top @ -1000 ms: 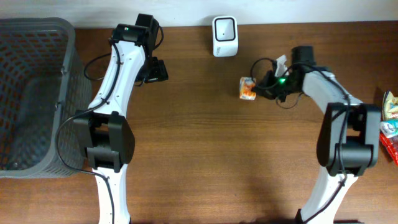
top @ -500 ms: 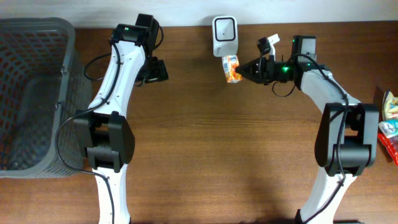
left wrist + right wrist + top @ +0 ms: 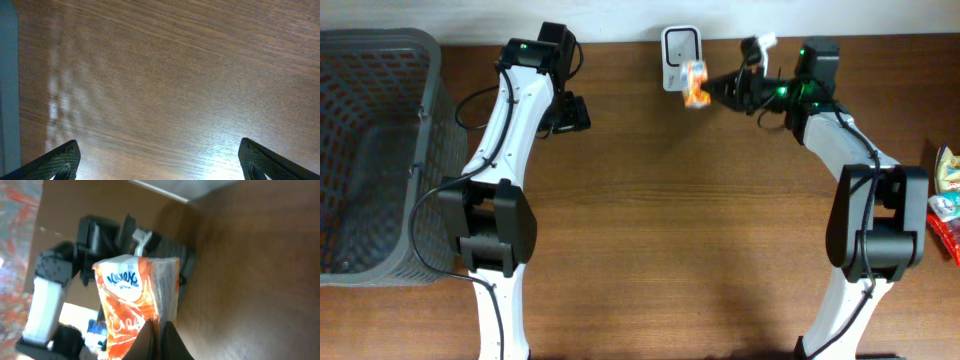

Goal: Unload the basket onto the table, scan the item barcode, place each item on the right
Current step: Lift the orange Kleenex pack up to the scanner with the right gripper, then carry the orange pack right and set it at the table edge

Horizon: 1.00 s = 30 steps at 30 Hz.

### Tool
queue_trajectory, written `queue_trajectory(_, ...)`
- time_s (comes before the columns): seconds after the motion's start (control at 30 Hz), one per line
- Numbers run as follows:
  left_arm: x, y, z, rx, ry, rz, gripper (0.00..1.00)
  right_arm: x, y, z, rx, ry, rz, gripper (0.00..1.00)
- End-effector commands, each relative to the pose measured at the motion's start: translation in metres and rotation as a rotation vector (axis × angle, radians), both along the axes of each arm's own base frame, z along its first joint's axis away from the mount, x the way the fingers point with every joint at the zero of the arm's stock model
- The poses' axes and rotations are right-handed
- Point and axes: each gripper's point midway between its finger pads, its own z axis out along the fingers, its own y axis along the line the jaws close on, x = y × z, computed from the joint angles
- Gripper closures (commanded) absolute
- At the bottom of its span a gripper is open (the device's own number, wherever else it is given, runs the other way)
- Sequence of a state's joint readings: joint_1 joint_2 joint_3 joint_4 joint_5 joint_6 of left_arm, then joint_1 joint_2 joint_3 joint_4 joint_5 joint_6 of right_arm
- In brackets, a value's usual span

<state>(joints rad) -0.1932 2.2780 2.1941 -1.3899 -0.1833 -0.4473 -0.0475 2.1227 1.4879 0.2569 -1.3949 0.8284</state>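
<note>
Next, I release the tissue packet from my right gripper on the bare wood (image 3: 894, 157) just beside the snack packets.
The item is a small orange and white Kleenex tissue packet (image 3: 695, 84), held in the air just in front of the white scanner (image 3: 680, 55) at the table's back edge. My right gripper (image 3: 713, 88) is shut on the packet's edge. In the right wrist view the packet (image 3: 132, 297) stands above the pinched fingertips (image 3: 167, 340), its white side turned right. I cannot make out a barcode. My left gripper (image 3: 576, 113) hovers over bare wood at the back left, jaws wide open with nothing between them; its fingers (image 3: 60, 161) show at the bottom corners.
A grey mesh basket (image 3: 360, 60) fills the left side; its wall (image 3: 7, 90) shows beside the left gripper. Several snack packets (image 3: 945, 195) lie at the right edge. The left arm (image 3: 55, 280) appears behind the packet in the right wrist view.
My right gripper has carried the packet from mid-table, right of centre, up and left to the scanner's front. The left arm has not moved.
</note>
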Motion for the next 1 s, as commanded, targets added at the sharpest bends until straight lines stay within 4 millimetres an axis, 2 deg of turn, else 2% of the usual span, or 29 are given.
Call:
queue_trajectory(0.0, 0.000, 0.002, -0.001, -0.005, 0.000, 0.017, 0.01, 0.043, -0.008, 0.012, 0.014, 0.148, -0.229, 0.96)
queue_trajectory(0.1, 0.000, 0.002, 0.000, -0.005, 0.000, 0.017, 0.01, 0.071, -0.012, 0.022, -0.026, 0.104, -0.380, 0.96)
queue_trajectory(0.2, 0.000, 0.002, 0.000, -0.005, 0.000, 0.017, 0.01, 0.087, -0.017, 0.010, -0.161, 0.104, -0.501, 0.96)
queue_trajectory(0.3, 0.000, 0.002, -0.001, -0.005, 0.000, 0.017, 0.01, 0.095, -0.038, -0.014, -0.455, 0.113, -0.647, 0.96)
queue_trajectory(0.43, 0.000, 0.002, -0.001, -0.005, 0.000, 0.017, 0.01, 0.102, -0.065, -0.004, -0.820, -0.007, -0.808, 0.96)
queue_trajectory(0.53, 0.000, 0.002, 0.000, -0.005, 0.000, 0.017, 0.01, 0.105, -0.078, 0.002, -1.162, -0.190, -0.916, 0.96)
queue_trajectory(0.57, 0.000, 0.002, 0.000, -0.005, 0.000, 0.017, 0.01, 0.107, -0.077, 0.010, -1.326, -0.307, -0.934, 0.96)
queue_trajectory(0.63, 0.000, 0.002, 0.000, -0.005, 0.000, 0.017, 0.01, 0.115, -0.064, 0.026, -1.506, -0.507, -0.904, 0.96)
queue_trajectory(0.7, 0.000, 0.002, 0.000, -0.005, 0.000, 0.017, 0.01, 0.122, -0.044, 0.036, -1.573, -0.646, -0.870, 0.96)
queue_trajectory(0.77, 0.000, 0.002, -0.001, -0.005, 0.000, 0.017, 0.01, 0.129, -0.030, 0.037, -1.592, -0.731, -0.844, 0.96)
queue_trajectory(0.87, 0.000, 0.002, 0.000, -0.005, 0.000, 0.017, 0.01, 0.137, -0.014, 0.011, -1.638, -0.806, -0.727, 0.96)
queue_trajectory(0.97, 0.000, 0.002, -0.001, -0.005, 0.000, 0.017, 0.01, 0.140, -0.009, -0.014, -1.673, -0.804, -0.668, 0.96)
